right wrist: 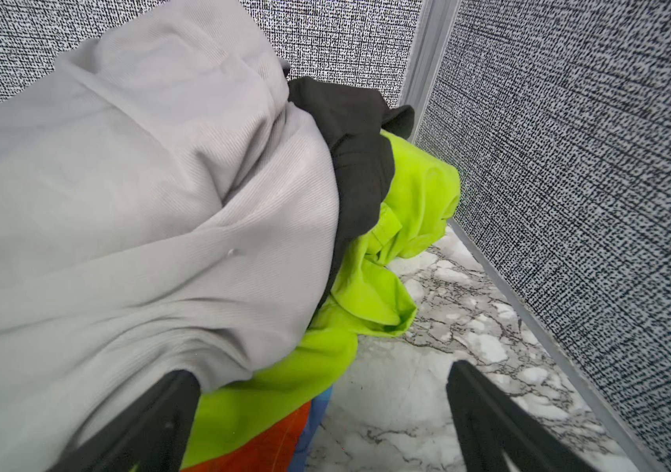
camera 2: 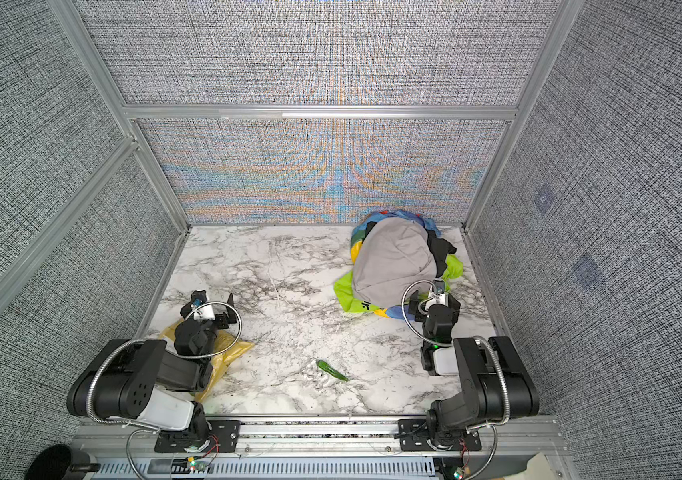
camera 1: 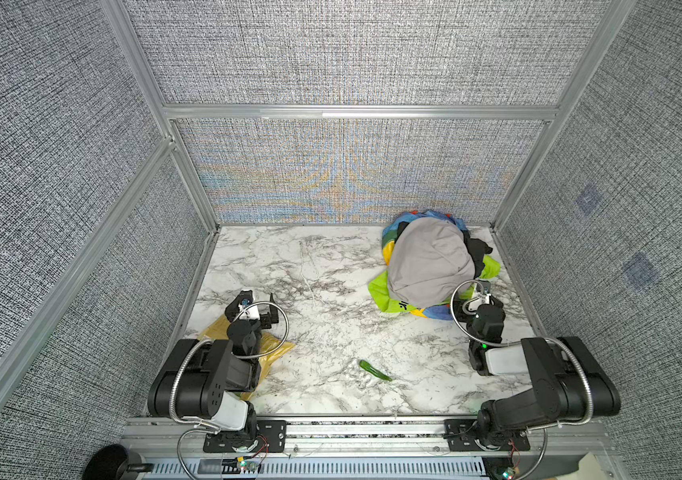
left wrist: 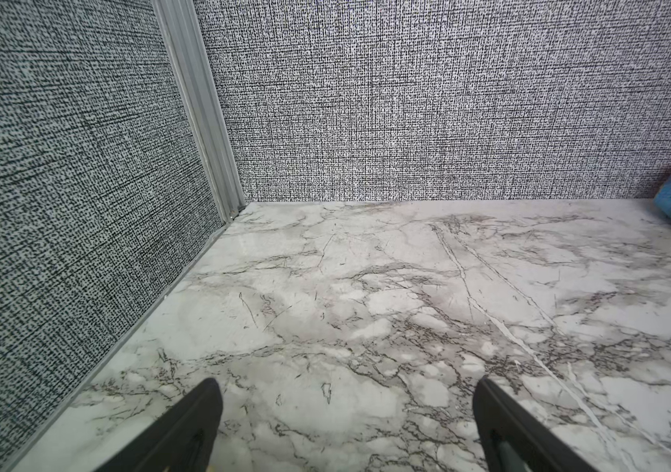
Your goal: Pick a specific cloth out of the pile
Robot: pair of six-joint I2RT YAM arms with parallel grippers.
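Note:
The top of the grey cloth (camera 1: 443,275) (right wrist: 194,211), on its near side toward the black garment, should be gripped next by my right gripper.
The pile (camera 1: 430,266) (camera 2: 393,262) sits at the back right of the marble table, topped by a plain grey cloth (right wrist: 142,204) with a black garment (right wrist: 358,143) beside it. The lime-green cloth (camera 1: 379,291) (camera 2: 343,291) (right wrist: 366,294) pokes out from under the grey one at the pile's front and right edges. My right gripper (camera 1: 476,296) (camera 2: 435,293) (right wrist: 319,372) is open at the pile's front right corner; one finger touches the grey cloth, and lime-green and rainbow-striped fabric lie between the jaws. My left gripper (camera 1: 259,298) (camera 2: 215,297) (left wrist: 346,382) is open over bare table at the left.
A yellow bag (camera 1: 273,353) lies under the left arm. A small green pepper-like thing (camera 1: 374,371) lies near the table's front middle. The right wall (right wrist: 571,204) stands close beside the pile.

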